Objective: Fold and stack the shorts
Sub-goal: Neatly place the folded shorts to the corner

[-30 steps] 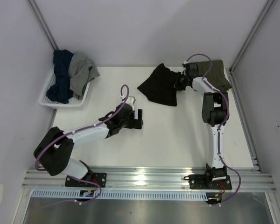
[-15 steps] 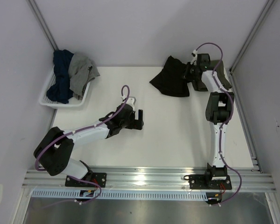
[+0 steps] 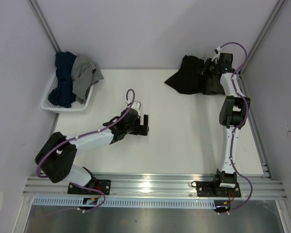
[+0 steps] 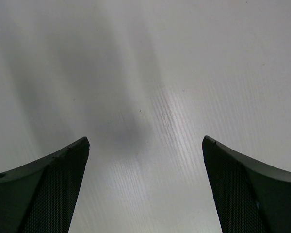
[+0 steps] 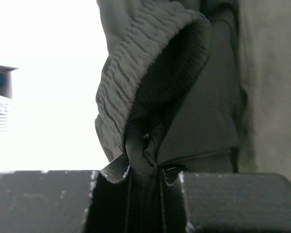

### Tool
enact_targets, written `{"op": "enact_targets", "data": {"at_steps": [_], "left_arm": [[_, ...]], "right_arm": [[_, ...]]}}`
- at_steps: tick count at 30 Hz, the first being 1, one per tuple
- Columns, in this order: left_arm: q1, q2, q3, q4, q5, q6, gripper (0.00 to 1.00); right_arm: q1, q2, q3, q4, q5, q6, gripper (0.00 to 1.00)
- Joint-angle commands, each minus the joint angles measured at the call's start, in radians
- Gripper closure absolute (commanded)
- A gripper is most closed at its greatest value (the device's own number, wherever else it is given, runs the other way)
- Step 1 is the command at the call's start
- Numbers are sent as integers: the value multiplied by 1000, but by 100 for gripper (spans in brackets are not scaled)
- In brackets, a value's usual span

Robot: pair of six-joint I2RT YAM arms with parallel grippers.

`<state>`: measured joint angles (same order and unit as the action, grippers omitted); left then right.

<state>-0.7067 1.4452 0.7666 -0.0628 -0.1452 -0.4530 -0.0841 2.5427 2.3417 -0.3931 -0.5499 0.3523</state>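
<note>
The robot's right gripper will set the black shorts down on top of the olive-green shorts (image 3: 218, 78) (image 5: 269, 92) by the back wall. The black shorts now hang to the left of the table's back right corner.
My right gripper (image 3: 211, 69) is at the table's back right corner, shut on a bunched fold of the black shorts (image 3: 188, 76). The cloth hangs from it and trails left onto the table. In the right wrist view the black fabric (image 5: 150, 145) is pinched between the jaws of the right gripper (image 5: 144, 171), with the elastic waistband above. The olive-green shorts (image 5: 271, 73) lie just beside and under it, and the top view shows them (image 3: 212, 88) mostly covered by the arm and the black pair. My left gripper (image 3: 144, 124) rests mid-table, open and empty (image 4: 145, 145).
A white basket (image 3: 47, 105) stands at the back left, holding navy and grey clothes (image 3: 72, 77). The enclosure's walls and metal frame posts close in on the back right corner near my right arm.
My right arm has carried the black shorts from the table's back centre toward the back right corner, over the olive-green pair. The left arm has not moved.
</note>
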Motion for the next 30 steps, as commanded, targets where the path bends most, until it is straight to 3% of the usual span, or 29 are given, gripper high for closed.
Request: {"op": "enact_targets", "data": {"at_steps": [1,14,20,26,30], "left_arm": [[-10,-8,10,18,4,-4,1],[-10,-8,2,21,7,-7,1],[-11,-9,-1,26,15,-10,1],[-16,3,7,31,22,-12,1],[-22,0,10,26,18,-13,1]], "right_arm": [[-8,10,54,125,-53,89,100],[-54,-58,-103,347,-18,306,100],[-135,-85,-41,352,5,421,100],[-184,-128,-93,447,10,484,100],[-209,-220,-280,603,114,595,100]]}}
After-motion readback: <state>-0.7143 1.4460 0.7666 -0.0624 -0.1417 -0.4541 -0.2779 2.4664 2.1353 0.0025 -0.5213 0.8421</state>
